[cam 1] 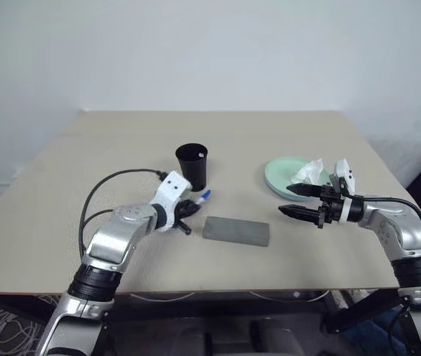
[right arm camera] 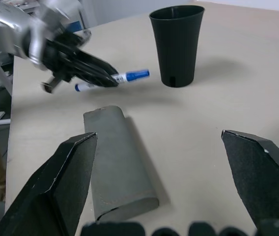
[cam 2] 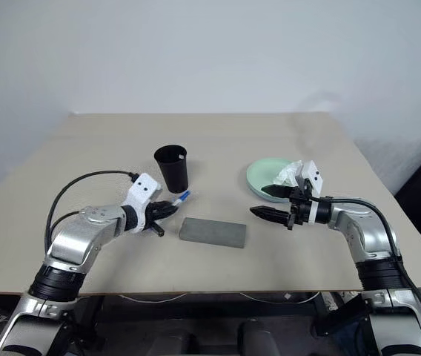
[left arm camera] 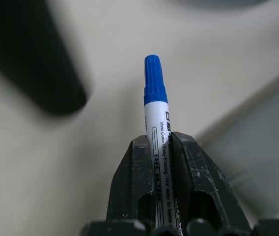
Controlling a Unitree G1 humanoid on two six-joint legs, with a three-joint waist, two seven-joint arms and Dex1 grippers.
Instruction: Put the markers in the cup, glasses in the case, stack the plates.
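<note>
Next, I open my left gripper and let go of the white marker inside the open top of the upright black cup [cam 1: 193, 153].
My left gripper [cam 1: 190, 207] is shut on a white marker [left arm camera: 155, 112] with a blue cap, held just above the table. The cap [cam 1: 205, 196] points past the right side of the black cup [cam 1: 193, 165], which stands upright just beyond it. The grey case [cam 1: 236, 231] lies closed on the table to the right of that gripper. My right gripper [cam 1: 290, 201] hovers open and empty in front of the mint green plate [cam 1: 279, 176], its fingers [right arm camera: 260, 169] spread wide. The glasses are out of view.
A crumpled white tissue [cam 1: 310, 173] lies on the green plate behind the right gripper. A black cable [cam 1: 114, 178] loops over my left arm. The beige table [cam 1: 121, 141] reaches back to a white wall.
</note>
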